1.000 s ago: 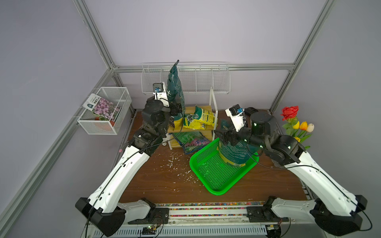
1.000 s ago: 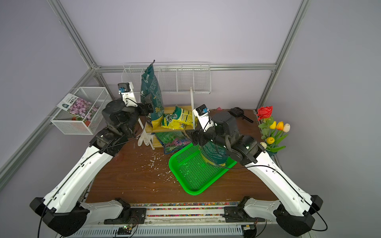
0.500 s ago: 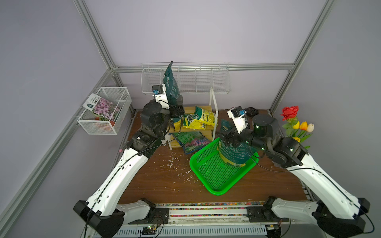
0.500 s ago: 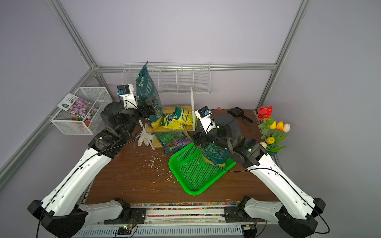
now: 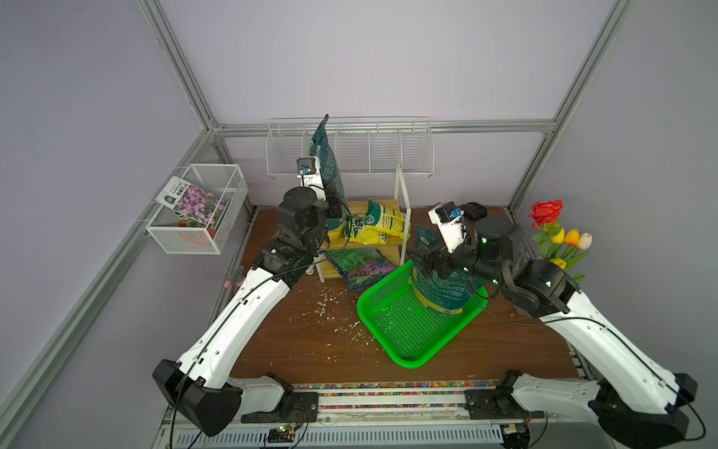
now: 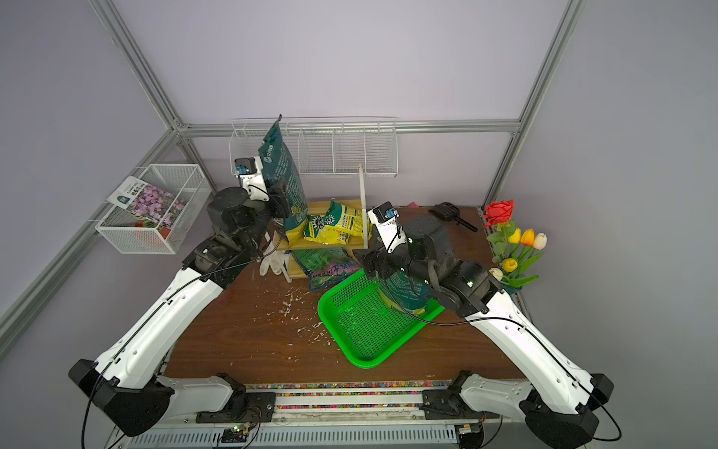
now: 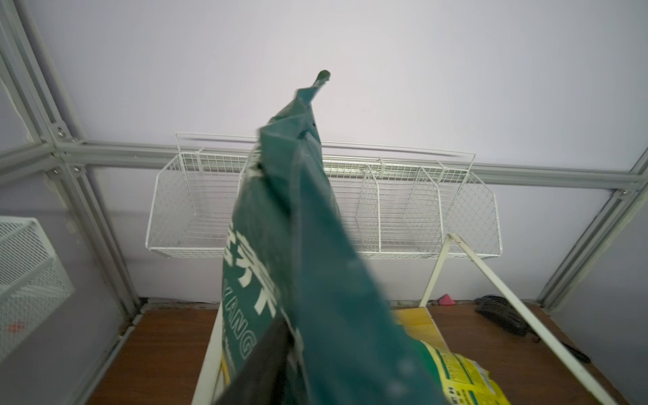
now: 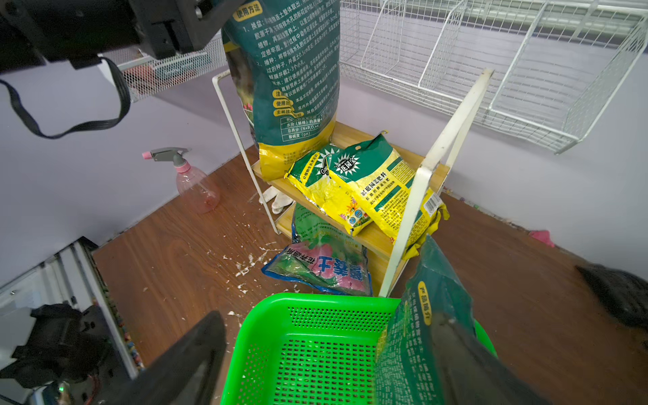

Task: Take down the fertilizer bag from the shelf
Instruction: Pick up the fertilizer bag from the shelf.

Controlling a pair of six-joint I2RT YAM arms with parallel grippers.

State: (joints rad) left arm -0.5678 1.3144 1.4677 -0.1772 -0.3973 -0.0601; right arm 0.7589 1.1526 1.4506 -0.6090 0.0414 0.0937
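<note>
I need to next grab with my right gripper the top corner point(image 5: 326, 123) of the tall dark green fertilizer bag, on its side toward the wire rack.
A tall dark green fertilizer bag point(image 5: 328, 167) point(image 6: 281, 171) point(image 8: 291, 70) stands on the left end of the top board of the shelf point(image 5: 391, 244) point(image 8: 350, 140), leaning left. My left gripper point(image 6: 285, 196) is shut on its lower part; in the left wrist view one black finger point(image 7: 263, 357) presses the bag point(image 7: 298, 245) and the other is hidden behind it. My right gripper point(image 8: 329, 319) point(image 5: 427, 264) is open over the green basket point(image 5: 365, 311) point(image 8: 252, 315), one finger beside a second dark green bag point(image 5: 439, 287) point(image 8: 420, 333) standing in it.
Yellow bags point(image 5: 382, 223) lie on the top board and a blue-pink bag point(image 5: 361, 266) sticks out of the lower one. Around stand a wire rack point(image 5: 369, 151), a mesh basket point(image 5: 198, 210), flowers point(image 5: 555, 233), a spray bottle point(image 8: 193, 182) and a glove point(image 6: 272, 260).
The tall bag's top has tipped to the left and my left jaws have closed on it. My right jaws have spread a little wider beside the bag in the basket.
</note>
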